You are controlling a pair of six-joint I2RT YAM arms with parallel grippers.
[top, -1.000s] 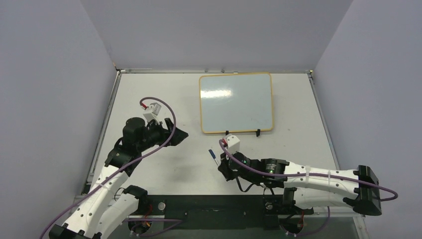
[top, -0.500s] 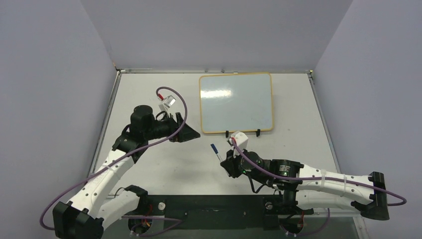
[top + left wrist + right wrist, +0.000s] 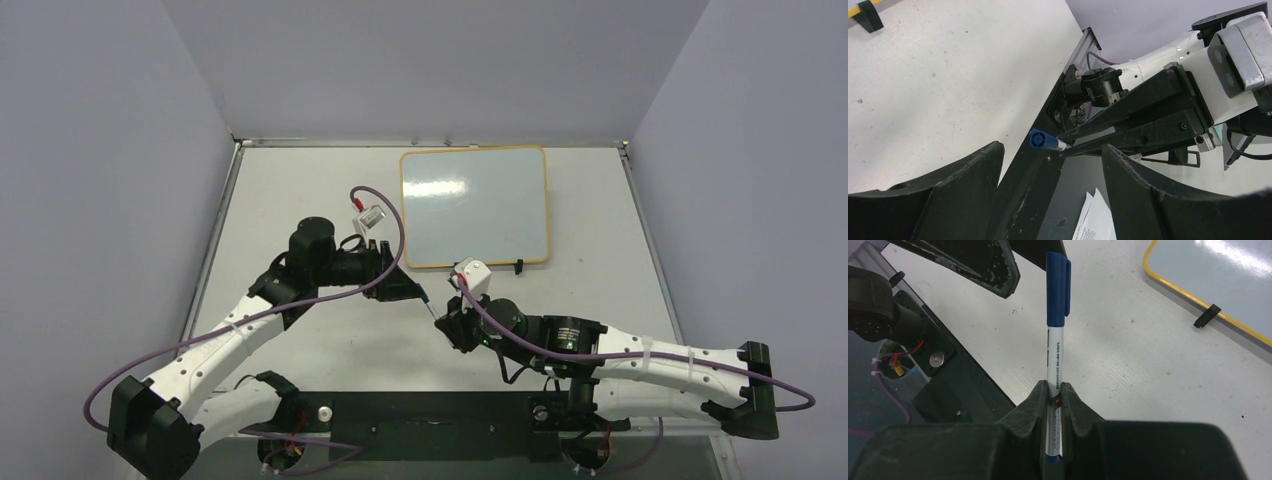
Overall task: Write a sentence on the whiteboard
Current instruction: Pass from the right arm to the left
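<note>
The marker's white body is held near its tail by my right gripper, so next my left gripper takes the blue cap [image 3: 1056, 292] while my right gripper opens to take hold again.
The whiteboard [image 3: 475, 205], yellow-framed, lies flat at the back of the table, and its corner shows in the right wrist view [image 3: 1218, 270]. Its face is plain white; no sentence is in view. My right gripper [image 3: 445, 316] [image 3: 1054, 386] is shut on the white barrel of a blue-capped marker [image 3: 427, 302] [image 3: 1056, 335], cap end pointing away from it. My left gripper [image 3: 410, 290] [image 3: 1052, 148] is open and faces the marker [image 3: 1044, 140] end-on. The cap sits just beyond its two fingers [image 3: 983, 265], touching neither.
One of the board's black feet [image 3: 518, 267] [image 3: 1207, 315] sticks out at its near edge. The black base plate [image 3: 430, 420] runs along the table's front edge, with printed paper [image 3: 1098, 215] below it. Grey walls close in the left, right and back sides.
My left arm has swung right and forward until its open jaws face the marker's cap. The right gripper, still holding the marker, has shifted slightly toward it.
</note>
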